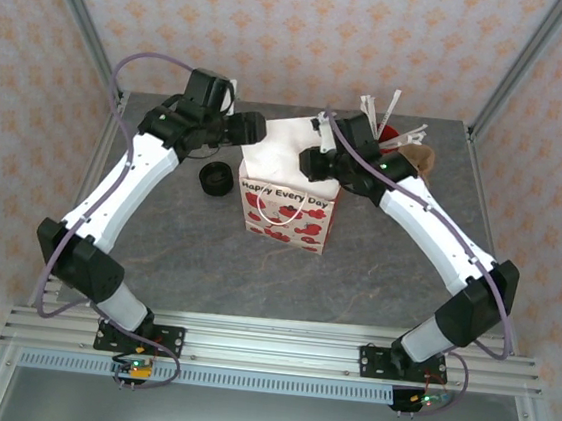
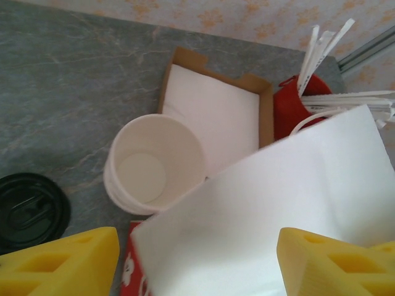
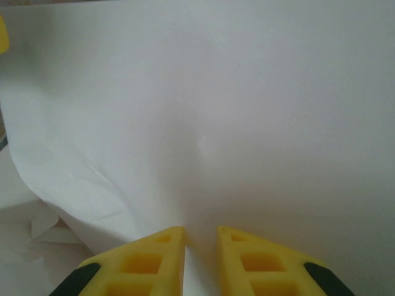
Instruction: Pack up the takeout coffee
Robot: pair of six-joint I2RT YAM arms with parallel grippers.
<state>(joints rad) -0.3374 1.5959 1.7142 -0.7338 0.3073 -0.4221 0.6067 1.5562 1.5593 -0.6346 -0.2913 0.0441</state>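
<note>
The white napkin is lying across the bag's opening and over the bag's rear rim, so next I take the napkin's far edge [image 1: 298, 121] with my right gripper and tuck it inside the bag.
The white gift bag [image 1: 286, 206], printed with red flowers, stands at the middle of the table. My right gripper [image 1: 321, 134] is at the bag's top right rim. In the right wrist view it [image 3: 200, 231] is shut on a thin fold of the bag's white wall [image 3: 216, 111]. My left gripper [image 1: 248, 127] hovers at the bag's top left corner. In the left wrist view it [image 2: 197, 246] is open, its yellow fingers [image 2: 62, 259] wide apart over the edge of a white sheet [image 2: 278, 203], touching nothing. The takeout coffee with its black lid is out of view.
Left of the bag stand a stack of lidless cream cups [image 2: 151, 163] and a stack of black lids [image 2: 28, 209] [image 1: 214, 178]. Behind them lies a cardboard tray of white napkins [image 2: 216, 111]. A red holder of white sticks [image 2: 302, 98] [image 1: 395, 132] stands at the back right.
</note>
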